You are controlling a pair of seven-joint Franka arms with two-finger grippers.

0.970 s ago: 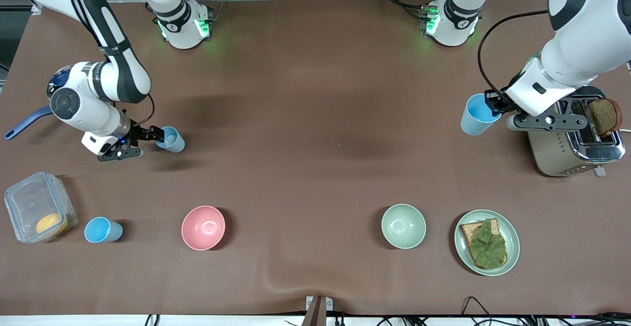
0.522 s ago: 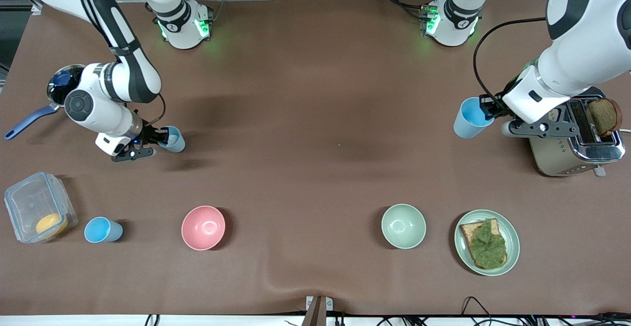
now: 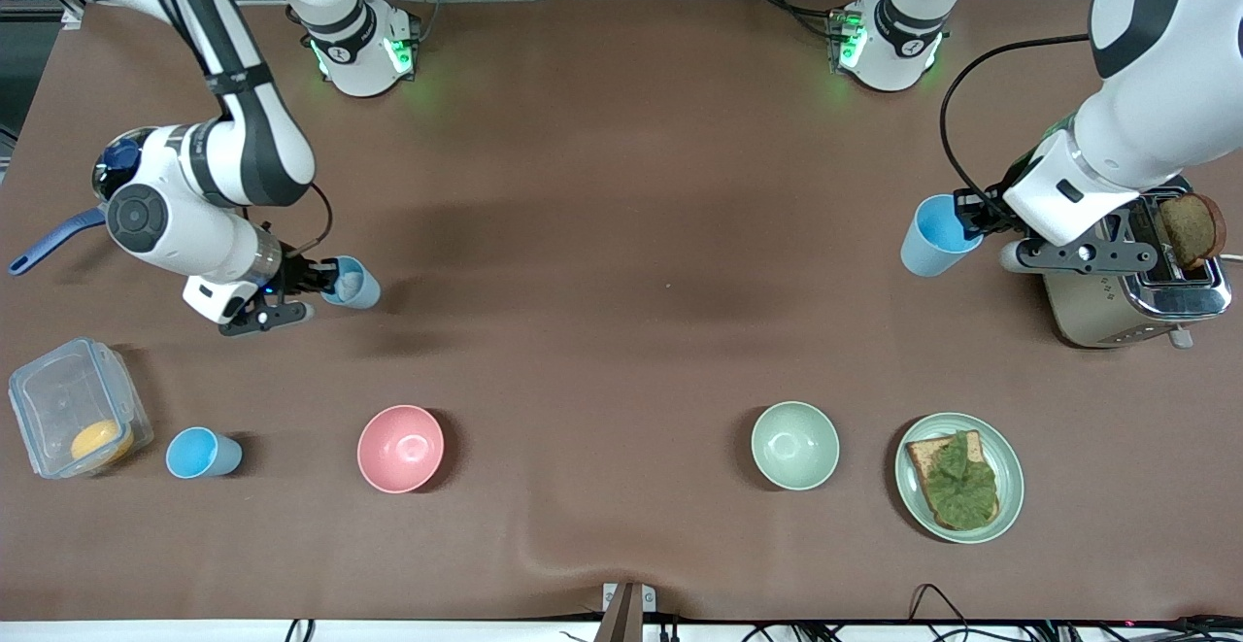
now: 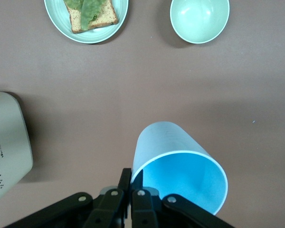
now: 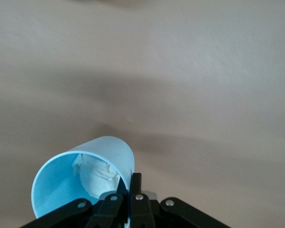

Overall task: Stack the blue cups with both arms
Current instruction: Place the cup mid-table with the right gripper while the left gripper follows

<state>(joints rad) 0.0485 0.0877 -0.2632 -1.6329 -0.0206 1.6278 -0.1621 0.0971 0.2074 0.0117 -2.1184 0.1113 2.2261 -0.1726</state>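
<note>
The dull grey-blue cup will go down from my right gripper, which will set it on bare table about midway point(image 3: 606, 273) between the pan and the toaster. The grey-blue cup is now tilted above the table.
My right gripper point(image 3: 325, 285) is shut on the rim of a dull grey-blue cup point(image 3: 353, 284) and holds it tilted above the table near the right arm's end. In the right wrist view the gripper point(image 5: 131, 183) pinches the cup's wall point(image 5: 109, 148), and a crumpled white wad lies inside. My left gripper point(image 3: 967, 216) is shut on the rim of a sky blue cup point(image 3: 930, 236), held tilted beside the toaster. In the left wrist view the gripper point(image 4: 133, 176) grips the cup point(image 4: 162, 142). Another blue cup point(image 3: 199, 454) stands on the table nearer the front camera.
A pink bowl point(image 3: 400, 448), a pale green bowl point(image 3: 794, 445) and a plate with toast and lettuce point(image 3: 1010, 487) stand along the front. A toaster point(image 3: 1117, 307) holding bread sits at the left arm's end. A clear container point(image 3: 58, 399) and a blue-handled pan point(image 3: 53, 239) are at the right arm's end.
My right gripper has carried the grey-blue cup a little toward the front camera and the table's middle. My left gripper with the sky blue cup has shifted only slightly.
</note>
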